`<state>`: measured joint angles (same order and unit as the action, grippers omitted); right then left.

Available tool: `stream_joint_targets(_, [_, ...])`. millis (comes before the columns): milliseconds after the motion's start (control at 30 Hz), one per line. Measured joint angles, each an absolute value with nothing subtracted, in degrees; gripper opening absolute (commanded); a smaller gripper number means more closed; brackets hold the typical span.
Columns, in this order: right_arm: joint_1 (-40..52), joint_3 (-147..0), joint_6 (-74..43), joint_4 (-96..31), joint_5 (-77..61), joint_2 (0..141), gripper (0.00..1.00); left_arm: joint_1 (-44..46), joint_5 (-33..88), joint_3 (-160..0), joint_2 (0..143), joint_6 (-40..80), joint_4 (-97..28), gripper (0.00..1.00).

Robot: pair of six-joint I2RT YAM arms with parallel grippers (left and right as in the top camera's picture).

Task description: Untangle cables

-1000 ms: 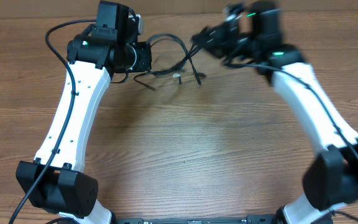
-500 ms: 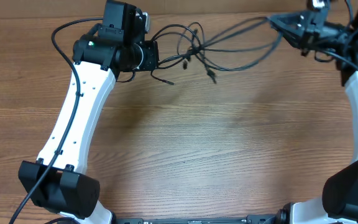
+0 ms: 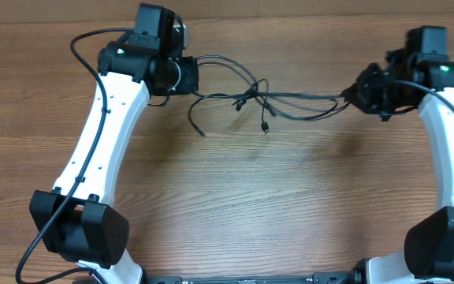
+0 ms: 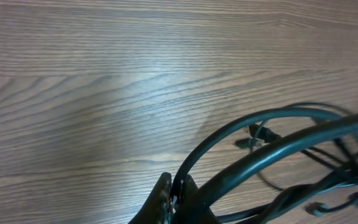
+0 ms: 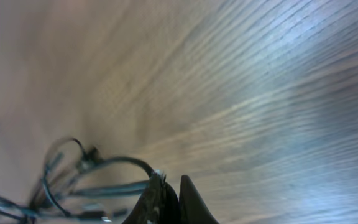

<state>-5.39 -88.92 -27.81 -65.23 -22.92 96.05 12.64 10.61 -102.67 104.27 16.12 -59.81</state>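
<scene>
My right gripper is to release the strand of cable on the wooden table (image 3: 254, 117) next to the hanging plug ends, near the knot.
Several thin black cables (image 3: 254, 96) hang in a loose knot between my two grippers, above the far part of the wooden table (image 3: 235, 197). My left gripper (image 3: 194, 76) is shut on a cable partway along, at the left of the knot. My right gripper (image 3: 349, 95) is shut on a strand stretched out to the right. Two loose plug ends (image 3: 265, 128) dangle below the knot. In the left wrist view the gripper (image 4: 178, 190) pinches a cord that arcs up into the cables (image 4: 278, 134). In the right wrist view a plain black cord (image 5: 123, 163) loop runs to my gripper (image 5: 171, 193).
My arm bases stand at the near left (image 3: 77, 233) and near right (image 3: 440, 244) corners. Thicker black arm cables (image 3: 81, 43) loop by the left arm. The table's back edge runs just beyond both grippers.
My right gripper swung far out to the right with its strand, then came down and slightly inward. The cables are now drawn out into a long line. The left gripper barely shifted.
</scene>
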Motion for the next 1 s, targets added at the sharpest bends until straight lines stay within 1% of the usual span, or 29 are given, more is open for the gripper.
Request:
stream_joint_targets(200, [2.0,-88.9,-22.6,-67.9,-20.3,96.1,0.04,11.4,11.8,-102.6,104.3,16.1,-60.7,0.04])
stream_joint_targets(433, [8.2,-88.9,-20.3,-68.1,-20.3,96.9,0.04,11.4,12.9,-102.6,104.3,16.1,-63.8,0.04])
stream_joint_targets(600, [8.6,-88.9,-19.9,-67.5,-19.5,102.4,0.05,11.3,13.3,-102.6,104.3,14.8,-64.2,0.04])
stream_joint_targets(700, [7.9,-88.9,-20.1,-65.8,-18.4,105.6,0.04,11.3,13.3,-102.6,104.3,13.6,-63.0,0.04])
stream_joint_targets(733, [7.6,-88.9,-20.1,-65.2,-18.4,106.4,0.07,11.3,13.3,-102.6,104.3,13.2,-62.7,0.04])
stream_joint_targets(767, [7.3,-88.9,-19.5,-64.5,-18.8,107.0,0.14,11.3,13.5,-102.6,104.3,12.8,-62.2,0.05])
stream_joint_targets(800, [7.0,-88.9,-18.3,-64.0,-19.5,107.4,0.23,11.3,13.8,-102.6,104.3,12.2,-61.8,0.04])
stream_joint_targets(867, [6.5,-88.9,-13.6,-63.5,-23.4,107.5,0.43,11.3,15.0,-102.6,104.3,10.5,-60.8,0.04])
stream_joint_targets(967, [6.4,-90.0,-7.5,-64.8,-28.7,107.5,0.60,11.3,19.4,-102.5,104.3,6.7,-58.8,0.04])
stream_joint_targets(1000, [6.4,-90.7,-5.7,-65.3,-29.7,107.5,0.63,11.3,20.8,-102.5,104.3,5.8,-58.4,0.04])
